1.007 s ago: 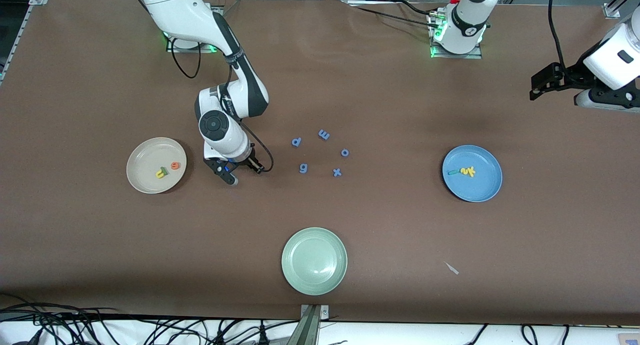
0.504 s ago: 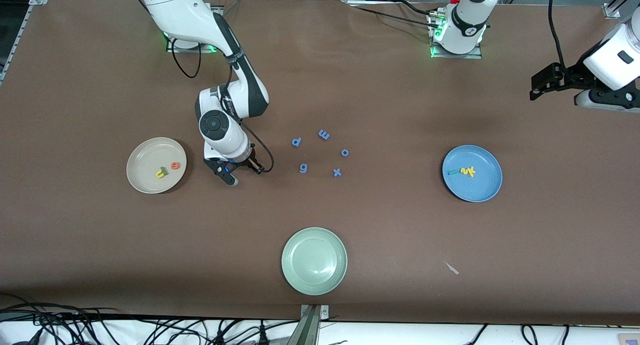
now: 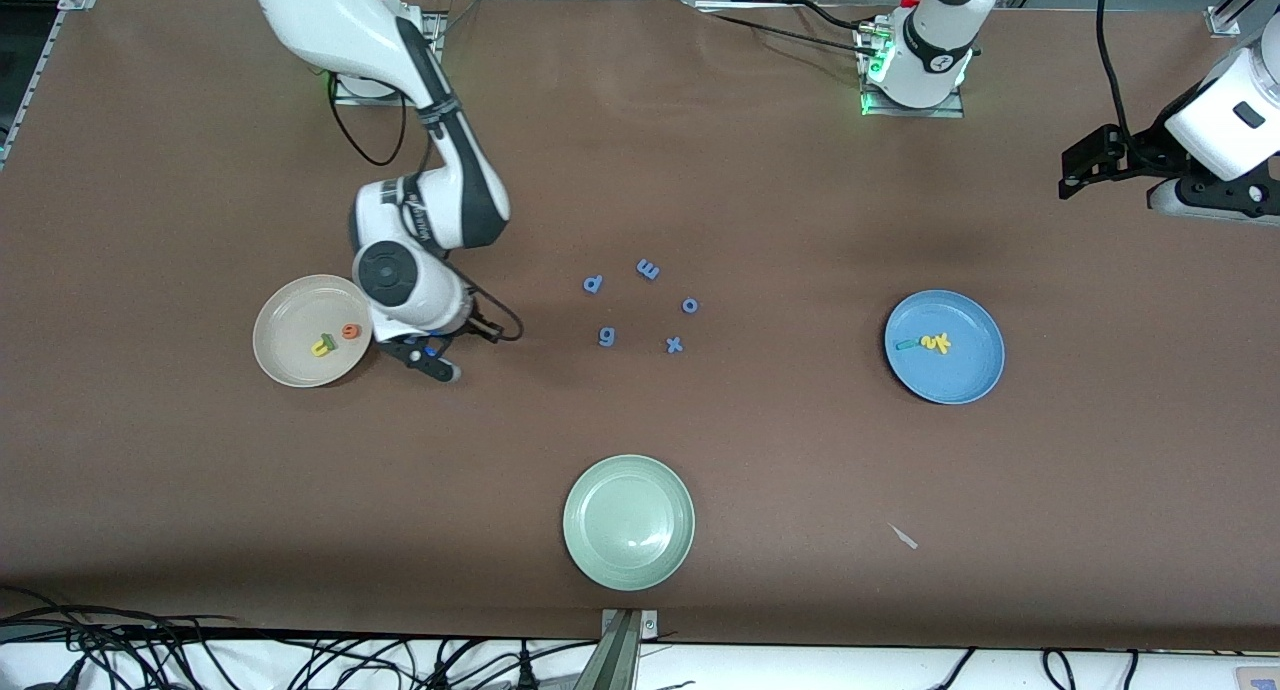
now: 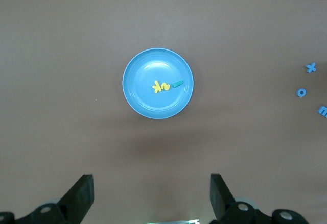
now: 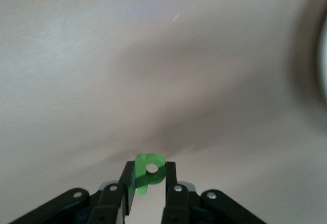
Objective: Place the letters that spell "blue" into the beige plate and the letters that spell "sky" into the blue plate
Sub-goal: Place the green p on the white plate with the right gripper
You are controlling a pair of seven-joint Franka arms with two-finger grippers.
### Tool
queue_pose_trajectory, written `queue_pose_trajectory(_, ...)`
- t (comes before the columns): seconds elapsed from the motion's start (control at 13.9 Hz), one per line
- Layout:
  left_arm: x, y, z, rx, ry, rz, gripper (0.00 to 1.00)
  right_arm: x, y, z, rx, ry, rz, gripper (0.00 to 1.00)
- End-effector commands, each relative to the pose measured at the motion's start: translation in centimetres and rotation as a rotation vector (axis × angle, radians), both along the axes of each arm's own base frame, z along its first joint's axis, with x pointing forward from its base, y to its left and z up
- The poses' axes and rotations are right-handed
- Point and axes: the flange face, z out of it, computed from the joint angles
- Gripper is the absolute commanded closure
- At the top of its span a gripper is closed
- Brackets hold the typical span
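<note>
My right gripper has the green b. The green b hangs just above the table beside the beige plate. Next, I let go of it in the beige plate point(image 3: 349, 311) just to the base side of the orange e, near the beige plate's rim.
My right gripper point(image 3: 432, 362) is shut on the green p point(image 5: 149, 174) and hangs just above the table beside the beige plate point(image 3: 290, 315), on the side toward the blue letters. In that plate lie the yellow u point(image 3: 321, 347), the orange e point(image 3: 350, 331) and a small green piece between them. The blue plate point(image 3: 960, 375) at the left arm's end holds the yellow s and k point(image 3: 937, 343) and the teal l point(image 3: 907, 345). My left gripper point(image 3: 1075, 175) waits open, high at the table's end, looking down on the blue plate point(image 4: 143, 76).
Several all-blue letters point(image 3: 648, 268) lie scattered mid-table between the two plates. A pale green plate point(image 3: 628, 522) sits near the front edge. A small white scrap point(image 3: 905, 537) lies on the table nearer the camera than the blue plate.
My right arm has swung toward the beige plate, carrying the green p. The left arm and everything on the table have stayed put.
</note>
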Motion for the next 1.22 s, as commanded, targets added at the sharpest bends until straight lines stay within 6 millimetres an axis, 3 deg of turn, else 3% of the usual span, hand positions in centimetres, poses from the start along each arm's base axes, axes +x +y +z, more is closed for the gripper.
queue_pose_trajectory(0.0, 0.1, -0.1, 0.5, -0.014, 0.010, 0.007, 0.00, -1.7, -5.1, 1.7, 0.045, 0.029, 0.154, 1.00)
queue_pose_trajectory(0.36, 0.1, -0.1, 0.5, -0.014, 0.010, 0.009, 0.00, -3.3, -16.0, 1.4, 0.082, 0.088, 0.341, 1.00)
queue_pose_trajectory(0.65, 0.1, -0.2, 0.5, -0.016, 0.009, 0.006, 0.00, -3.4, -20.4, -1.7, 0.033, 0.134, 0.319, 1.00)
queue_pose_trajectory(0.72, 0.1, -0.2, 0.5, -0.024, 0.009, 0.006, 0.00, -3.2, -20.6, -2.1, 0.024, 0.129, 0.321, 0.92)
queue_pose_trajectory(0.79, 0.1, -0.3, 0.5, -0.031, 0.009, 0.007, 0.00, -3.0, -20.6, -1.9, 0.023, 0.126, 0.314, 0.50)
queue_pose_trajectory(0.86, 0.1, -0.3, 0.5, -0.031, 0.011, 0.009, 0.00, -2.7, -20.4, -1.5, 0.025, 0.121, 0.314, 0.01)
queue_pose_trajectory(1.15, 0.1, -0.3, 0.5, -0.031, 0.011, 0.009, 0.00, 0.1, -17.4, 3.6, 0.081, 0.201, 0.312, 0.00)
